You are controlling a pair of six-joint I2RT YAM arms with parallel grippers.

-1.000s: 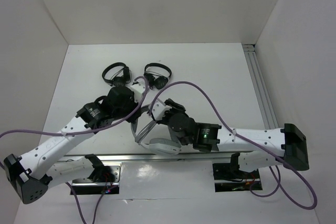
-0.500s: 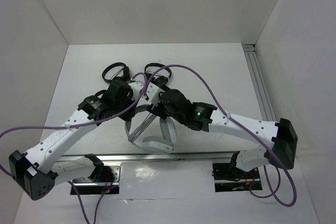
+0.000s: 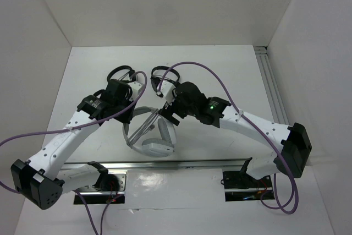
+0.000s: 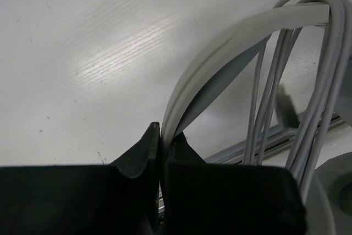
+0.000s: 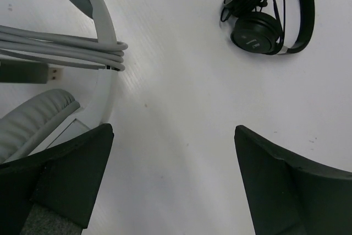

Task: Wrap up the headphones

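Observation:
My left gripper is going to let go of the grey-white headphones on the back table area [image 3: 213, 82] between the black headphones and the side bar. The grey-white headphones are now near the front edge.
The light grey-white headphones [image 3: 157, 146] lie near the table's front edge, left of centre. Their thin grey cable [image 3: 145, 125] runs in several loops across the band. My left gripper [image 3: 131, 120] is shut on the wide band [image 4: 220, 53], which passes between the closed jaws. The cable loops [image 4: 324, 53] hang over the band on the right of the left wrist view. My right gripper [image 3: 166, 115] is open and empty just right of the headphones. Its view shows the band [image 5: 102, 17], the cable loops [image 5: 66, 48], the cable's plug [image 5: 27, 73] and a padded cup [image 5: 33, 122] on the left. The left finger is over the edge of the headphones, the right one over bare table.
Two small black on-ear headphones [image 3: 121, 76] [image 3: 164, 78] lie just behind the grippers; one shows in the right wrist view [image 5: 269, 15]. A metal rail [image 3: 273, 94] runs along the right side and another [image 3: 181, 163] along the front edge. White walls enclose the table.
Both arms have swung away from the front edge. The headphones have shifted left and farther back, held by the left gripper. The right gripper has moved off the headphones to their right rear.

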